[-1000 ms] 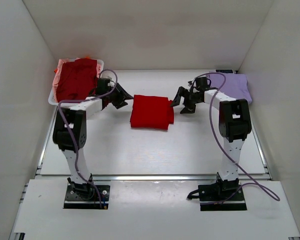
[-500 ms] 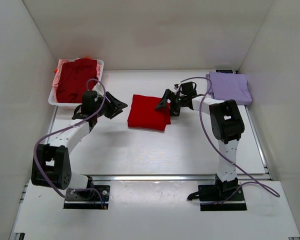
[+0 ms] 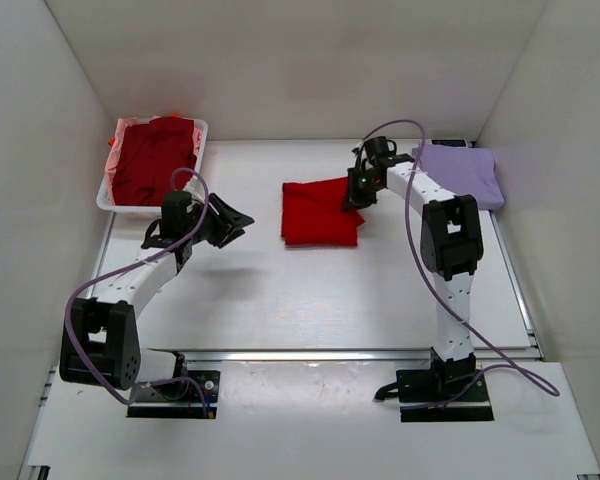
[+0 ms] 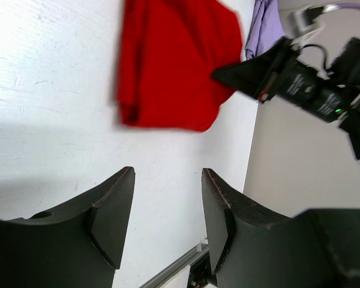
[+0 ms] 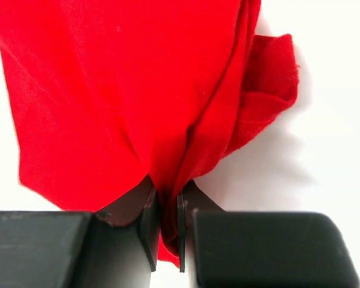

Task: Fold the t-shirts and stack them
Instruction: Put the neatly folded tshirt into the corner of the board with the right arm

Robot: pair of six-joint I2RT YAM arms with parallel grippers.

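I need to let go of the bright red t-shirt with my right gripper, squarely on top of the folded pale lavender t-shirt [image 3: 463, 173].
A folded bright red t-shirt [image 3: 320, 212] [image 4: 174, 66] [image 5: 120, 90] lies mid-table. My right gripper [image 3: 357, 193] [image 5: 168, 210] is shut on its right edge, cloth pinched between the jaws. My left gripper [image 3: 238, 217] [image 4: 168, 204] hovers open and empty to the left of the red shirt, apart from it. A folded pale lavender t-shirt [image 3: 463, 173] [image 4: 261, 27] rests at the back right. A dark maroon t-shirt [image 3: 155, 155] fills the basket at the back left, with pink cloth [image 3: 125, 130] showing under it.
The white plastic basket [image 3: 106, 196] stands at the back left against the wall. White enclosure walls close in on three sides. A metal rail [image 3: 310, 353] runs along the near table edge. Purple cables loop over both arms.
My right gripper closed on the red shirt's right edge and dragged the shirt rightward and slightly back. The left arm drew back a little toward the left, still open.
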